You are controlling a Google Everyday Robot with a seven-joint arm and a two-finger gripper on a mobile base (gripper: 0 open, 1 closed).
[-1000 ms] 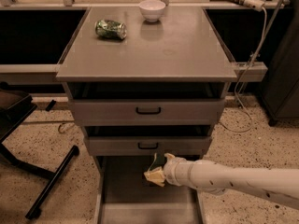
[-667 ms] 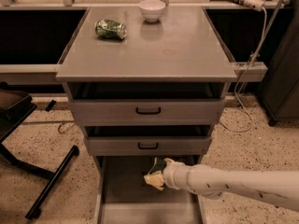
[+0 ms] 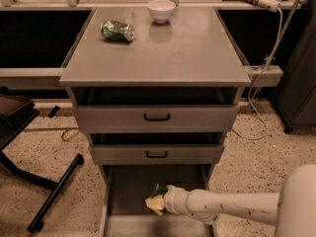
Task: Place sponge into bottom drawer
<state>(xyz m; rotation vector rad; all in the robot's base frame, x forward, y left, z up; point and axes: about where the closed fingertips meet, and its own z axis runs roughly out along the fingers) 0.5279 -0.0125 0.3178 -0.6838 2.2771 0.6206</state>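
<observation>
My gripper has the sponge. It will let go of it near the middle of the bottom drawer's inside (image 3: 152,208), below the middle drawer's black handle.
The yellow sponge (image 3: 156,201) with a dark green layer sits at the tip of my gripper (image 3: 160,200), over the inside of the pulled-out bottom drawer (image 3: 128,191), near its middle. The gripper comes in from the right on my white arm (image 3: 232,209) and appears shut on the sponge. I cannot tell whether the sponge touches the drawer floor. The two shallower drawers with black handles are above, the upper (image 3: 157,116) and the middle (image 3: 156,154).
A green dented can (image 3: 117,30) lies on the cabinet top (image 3: 187,53) at the back left. A white bowl (image 3: 161,10) stands at the back centre. A black chair base (image 3: 44,186) is on the floor to the left. A cable (image 3: 261,88) hangs on the right.
The gripper with the sponge has moved down and deeper into the bottom drawer. The cabinet, can and bowl have not moved.
</observation>
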